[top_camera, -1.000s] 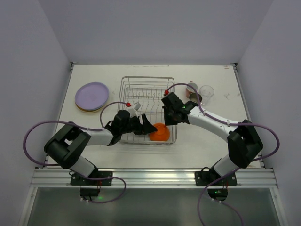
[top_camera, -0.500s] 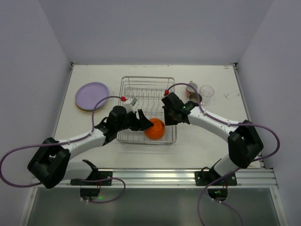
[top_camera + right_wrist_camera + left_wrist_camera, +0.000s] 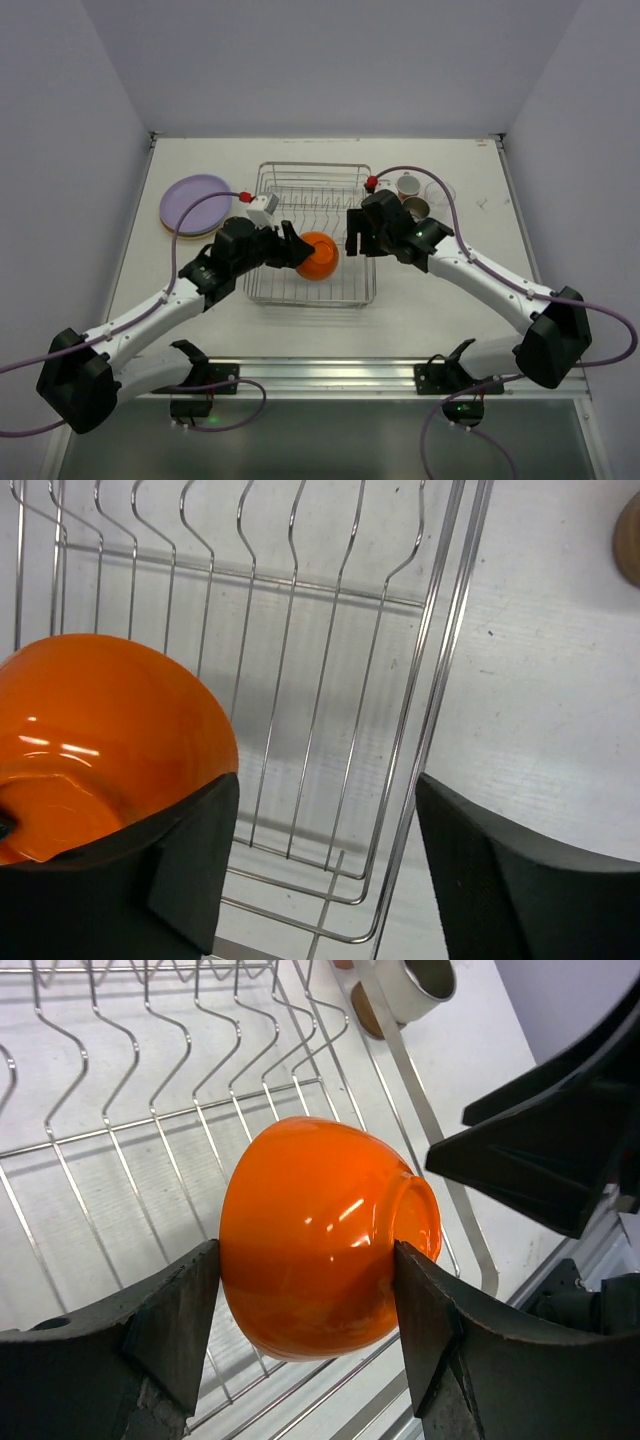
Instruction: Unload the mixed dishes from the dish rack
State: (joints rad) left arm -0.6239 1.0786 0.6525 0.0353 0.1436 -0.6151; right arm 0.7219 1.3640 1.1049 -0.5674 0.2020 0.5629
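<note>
I will use my left gripper to set the orange bowl, still tilted above the dish rack, down on the table (image 3: 208, 265) between the lavender plate and the near edge.
The orange bowl (image 3: 320, 257) hangs tilted on its side above the dish rack (image 3: 312, 166), a silver wire basket at mid-table. My left gripper (image 3: 300, 250) is shut on the bowl (image 3: 320, 1230), one finger (image 3: 175, 1305) pressed on each side. My right gripper (image 3: 352, 236) stands open over the rack's right rim, just right of the bowl (image 3: 95, 730), with only rack wires (image 3: 440, 680) between its fingers (image 3: 500, 880). A lavender plate (image 3: 195, 200) tops a stack left of the rack. A cream cup (image 3: 408, 185), a mug (image 3: 416, 207) and a clear glass (image 3: 443, 190) stand to the rack's right.
The rack's upright prongs (image 3: 150, 1020) stand bare at its back half. A mug (image 3: 415, 980) shows beyond the rack's right rim in the left wrist view. Both arms' purple cables (image 3: 200, 215) loop above the table. White walls close in the table on three sides.
My left gripper has lifted the orange bowl up and toward the rack's middle. My right gripper went from shut to open and shifted slightly right and back.
</note>
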